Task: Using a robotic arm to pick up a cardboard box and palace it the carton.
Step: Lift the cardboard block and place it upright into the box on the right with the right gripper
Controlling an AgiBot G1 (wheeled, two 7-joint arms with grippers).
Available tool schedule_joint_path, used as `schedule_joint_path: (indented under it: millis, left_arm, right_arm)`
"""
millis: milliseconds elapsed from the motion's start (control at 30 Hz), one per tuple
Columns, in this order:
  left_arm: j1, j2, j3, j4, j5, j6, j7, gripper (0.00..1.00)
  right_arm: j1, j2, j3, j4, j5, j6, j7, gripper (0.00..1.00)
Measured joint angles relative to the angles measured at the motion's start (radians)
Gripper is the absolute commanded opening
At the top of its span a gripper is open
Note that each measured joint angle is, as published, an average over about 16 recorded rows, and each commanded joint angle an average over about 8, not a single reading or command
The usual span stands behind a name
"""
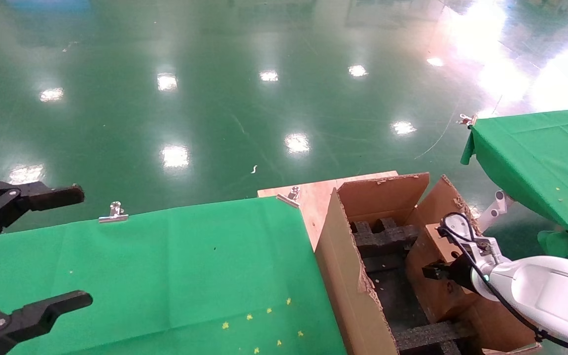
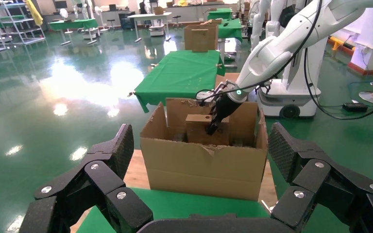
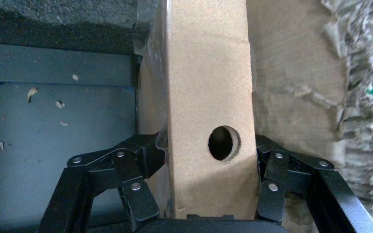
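Observation:
Next, my right gripper lets go of the cardboard box between the foam inserts along the carton's side [image 1: 428,289] [image 3: 177,144] under the white arm.
The carton [image 1: 348,276] stands open beside the green table, with ragged flaps and black foam inserts [image 1: 382,236] inside. The white robotic arm [image 1: 545,291] reaches into it from the right. My right gripper [image 1: 449,268] is shut on the cardboard box [image 1: 432,288], which stands on edge by the carton's right wall. In the right wrist view the gripper [image 3: 208,145] clamps both broad sides of the box [image 3: 206,87], whose holed narrow face points toward the camera. The left wrist view shows the carton [image 2: 204,165] with the box [image 2: 196,133] inside. My left gripper [image 1: 42,246] hangs open at the left.
A green-clothed table [image 1: 165,276] fills the foreground, with metal clips [image 1: 115,212] on its far edge. A wooden board [image 1: 313,197] lies under the carton. A second green table [image 1: 535,153] stands at the right. Glossy green floor lies beyond.

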Motion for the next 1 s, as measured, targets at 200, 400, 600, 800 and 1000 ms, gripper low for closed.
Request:
schedule_joint_path:
  millis: [200,400,600,800,1000]
  left_arm:
    - [0.000,0.000,0.000,0.000,0.000,0.000,0.000,1.00]
    - [0.000,0.000,0.000,0.000,0.000,0.000,0.000,1.00]
    - [0.000,0.000,0.000,0.000,0.000,0.000,0.000,1.00]
    - [0.000,0.000,0.000,0.000,0.000,0.000,0.000,1.00]
    - [0.000,0.000,0.000,0.000,0.000,0.000,0.000,1.00]
  right_arm:
    - [-0.013,-0.022,-0.007,-0.038,0.024,0.012,-0.005,0.00]
    - [-0.022,-0.053,-0.018,-0.102,0.067,0.041,-0.033,0.00]
    - [-0.027,-0.083,-0.029,-0.171,0.119,0.078,-0.079,0.00]
    - [-0.030,-0.101,-0.036,-0.215,0.160,0.107,-0.115,0.68]
    - [-0.031,-0.105,-0.039,-0.228,0.176,0.119,-0.128,1.00]
